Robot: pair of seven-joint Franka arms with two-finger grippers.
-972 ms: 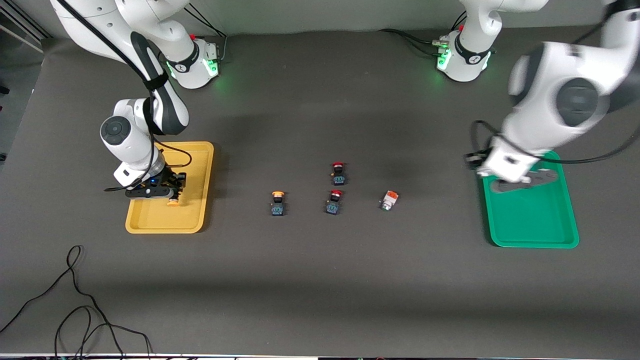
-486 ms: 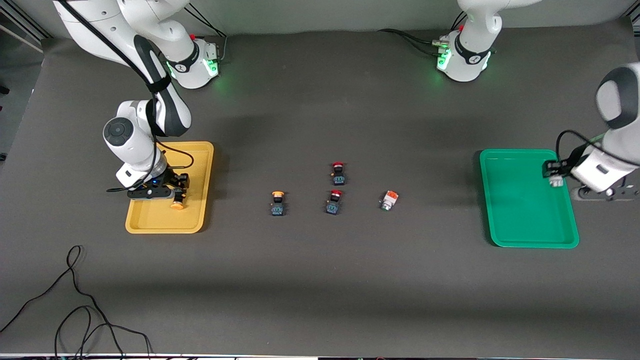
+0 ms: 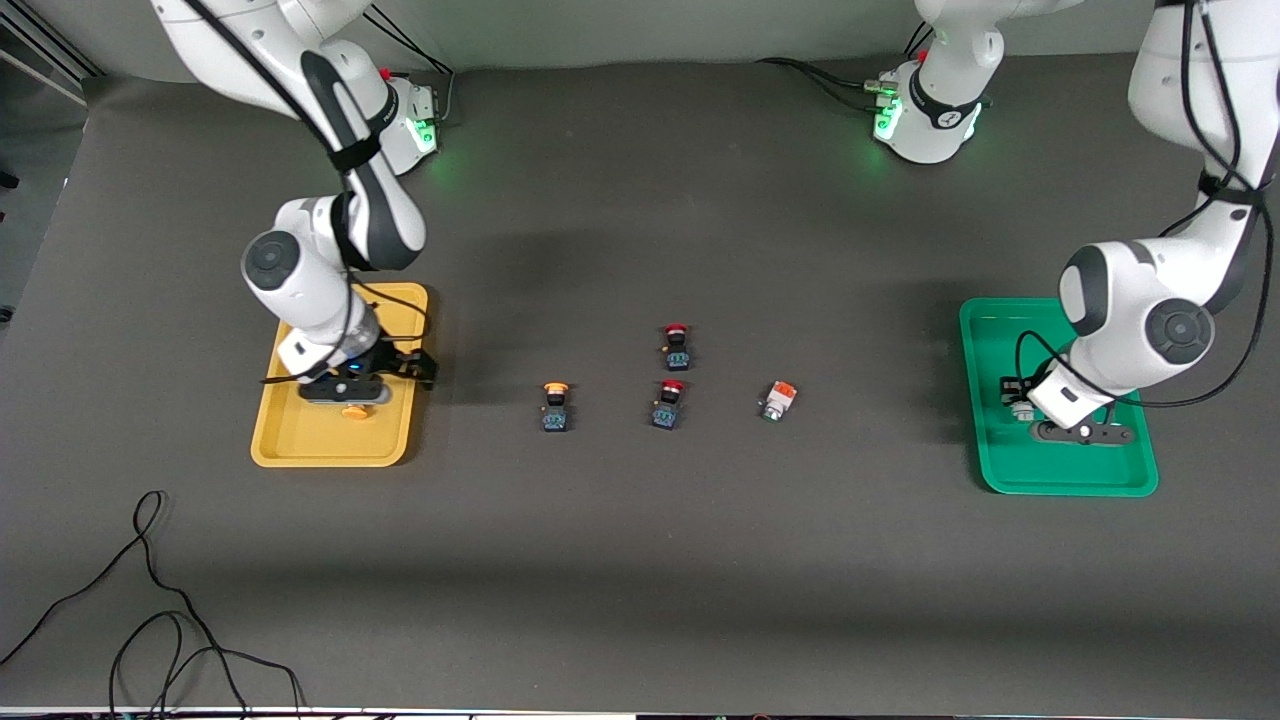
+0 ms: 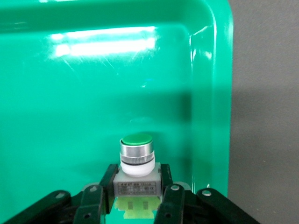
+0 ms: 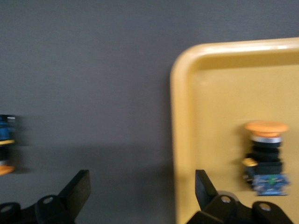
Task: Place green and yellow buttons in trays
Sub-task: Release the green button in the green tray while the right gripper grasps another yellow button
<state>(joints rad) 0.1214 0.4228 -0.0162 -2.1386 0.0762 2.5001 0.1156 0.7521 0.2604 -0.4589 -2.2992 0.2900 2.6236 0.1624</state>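
The yellow button on the table between the trays is next, and my right gripper needs to go to it and close on the button's black body (image 3: pixel 555 403) (image 5: pixel 3 151).
My left gripper (image 4: pixel 137 198) is shut on the silvery-white body of the green button (image 4: pixel 136 161). It holds it sideways, low over the green tray (image 4: pixel 84 98), in the part of the tray nearer the camera (image 3: pixel 1060 470). My right gripper (image 5: pixel 142 179) is open and empty, straddling the yellow tray's (image 5: pixel 224 88) rim on the side toward the table's middle. A yellow button (image 5: pixel 265 158) lies on its side in that tray (image 3: pixel 300 440). A second yellow button (image 3: pixel 556 405) lies on the dark table between the trays. A green-capped white button with an orange-red base (image 3: pixel 778 400) lies on its side nearer the green tray.
Two red-capped buttons (image 3: pixel 677 345) (image 3: pixel 668 404) lie between the yellow button on the table and the orange-red one. A black cable (image 3: pixel 150 600) loops on the table near the front camera, at the right arm's end.
My right gripper opened, left the yellow button in the yellow tray and moved toward the table's middle. My left arm swung back and came down over the green tray with the green button.
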